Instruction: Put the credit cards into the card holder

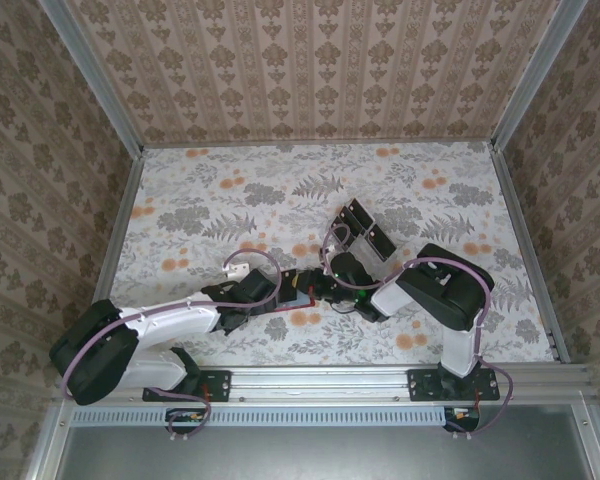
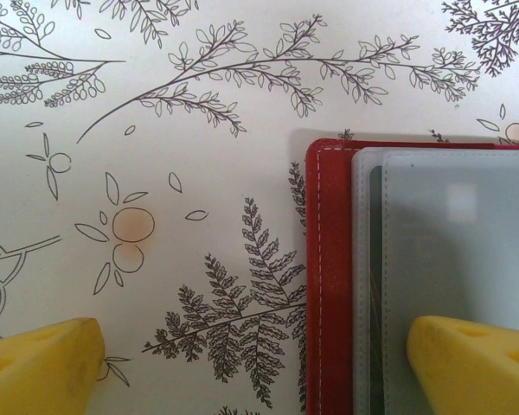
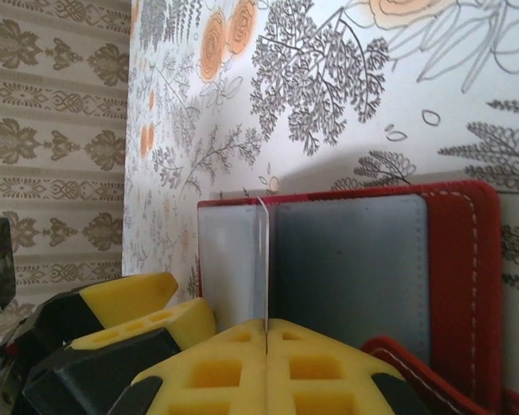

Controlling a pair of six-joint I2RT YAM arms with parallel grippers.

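My right gripper will let go of the credit card in the grey sleeve [image 1: 280, 293] [image 3: 240, 278] nearest my left gripper, inside the card holder.
The card holder [image 1: 300, 292] is a red wallet lying open on the floral table, between the two arms. Grey plastic sleeves [image 2: 450, 251] fill its inside. My left gripper [image 2: 255, 367] is open: one yellow finger [image 2: 471, 363] hangs over the sleeves, the other [image 2: 39, 363] over bare table left of the holder's stitched red edge [image 2: 329, 277]. My right gripper [image 3: 266, 324] is shut on a thin pale card [image 3: 265, 259] seen edge-on, one of the credit cards, being put into the card holder [image 3: 450, 268]. The other credit cards [image 1: 365, 230], dark, stand in a tray behind the right gripper [image 1: 320, 290].
The clear slotted tray [image 1: 348, 238] sits just beyond the right arm's wrist. Patterned walls close the table at the back and both sides, and a metal rail [image 1: 310, 380] runs along the near edge. The left gripper's yellow fingers [image 3: 125, 298] show close beside the right gripper.
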